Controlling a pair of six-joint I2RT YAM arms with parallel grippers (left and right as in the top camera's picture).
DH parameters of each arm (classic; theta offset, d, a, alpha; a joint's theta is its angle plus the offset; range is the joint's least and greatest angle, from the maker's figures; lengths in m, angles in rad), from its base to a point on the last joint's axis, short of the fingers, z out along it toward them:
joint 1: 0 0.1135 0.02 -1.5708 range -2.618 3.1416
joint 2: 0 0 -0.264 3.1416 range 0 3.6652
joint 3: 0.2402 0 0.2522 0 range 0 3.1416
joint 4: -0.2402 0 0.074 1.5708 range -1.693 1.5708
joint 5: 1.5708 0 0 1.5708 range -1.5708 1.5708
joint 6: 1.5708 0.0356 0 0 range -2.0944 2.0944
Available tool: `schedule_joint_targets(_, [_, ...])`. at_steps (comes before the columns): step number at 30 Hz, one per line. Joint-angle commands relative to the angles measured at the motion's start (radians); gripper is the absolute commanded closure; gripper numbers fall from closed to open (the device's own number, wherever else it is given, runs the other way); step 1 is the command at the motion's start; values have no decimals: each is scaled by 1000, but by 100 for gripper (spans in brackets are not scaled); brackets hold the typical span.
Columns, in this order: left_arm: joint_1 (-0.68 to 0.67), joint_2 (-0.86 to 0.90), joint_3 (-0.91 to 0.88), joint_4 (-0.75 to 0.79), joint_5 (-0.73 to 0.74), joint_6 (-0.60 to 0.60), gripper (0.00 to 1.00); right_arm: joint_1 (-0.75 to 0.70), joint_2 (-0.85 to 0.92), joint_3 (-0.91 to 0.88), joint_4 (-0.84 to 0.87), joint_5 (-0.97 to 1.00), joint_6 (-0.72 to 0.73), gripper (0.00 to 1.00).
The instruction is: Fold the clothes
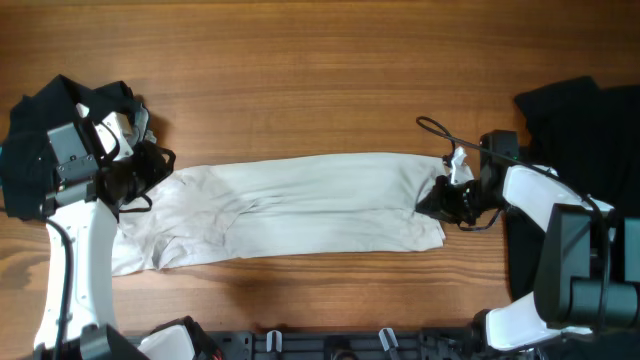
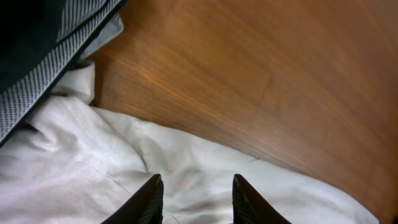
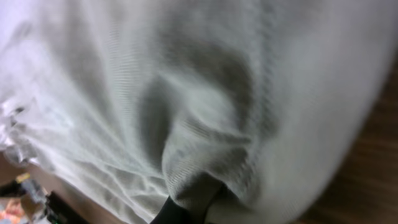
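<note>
The robot's right gripper is holding the cream T-shirt by bunched fabric midway along its end, so it should open and grab the T-shirt's far corner (image 1: 465,164) to straighten that end before folding.
The cream T-shirt (image 1: 300,205) lies as a long wrinkled strip across the wooden table. My left gripper (image 1: 150,172) is at its left end. In the left wrist view that gripper (image 2: 196,180) stands open just above the cream cloth (image 2: 93,162), with nothing between its fingers. At the strip's right end my right gripper (image 1: 437,198) is shut on the T-shirt. The right wrist view shows fabric (image 3: 217,74) bunched and folded over a dark finger (image 3: 177,214).
A heap of black garments (image 1: 60,100) lies at the far left, behind the left arm, with a grey checked cloth (image 2: 50,68) among them. Another black garment (image 1: 590,130) lies at the right edge. Bare wood (image 1: 300,80) stretches behind the shirt.
</note>
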Motion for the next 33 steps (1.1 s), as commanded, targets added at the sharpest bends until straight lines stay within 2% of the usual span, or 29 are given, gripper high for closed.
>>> schedule_joint_targets(1, [-6,-57,17,-7,20,24,66,-44,-64,66,-77,268,63,96])
schedule_joint_targets(4, [-6,-69,17,-11,20,23,66,-111,-137,167,-182,389,111,96])
schedule_joint_targets(6, [-6,-70,18,-11,20,23,66,-160,-193,261,-237,396,74,96])
schedule_joint_targets(9, [-6,-70,18,-11,21,20,67,-157,-243,335,-279,398,46,96])
schedule_joint_targets(14, [-6,-70,18,-11,28,19,67,-61,-240,339,-305,404,50,96])
schedule_joint_targets(20, [-6,-70,18,-15,35,19,67,150,-226,330,-304,435,134,96])
schedule_joint_targets(24, [-6,-70,18,-19,35,19,68,178,-161,315,-274,426,154,94])
schedule_joint_targets(27, [-6,-70,18,-20,35,19,68,197,-122,315,-225,340,102,89])
schedule_joint_targets(32, [-6,-70,18,-23,35,19,67,248,-59,314,-225,309,72,88])
schedule_joint_targets(33, [-6,-70,18,-23,35,19,67,263,-59,314,-234,313,68,86])
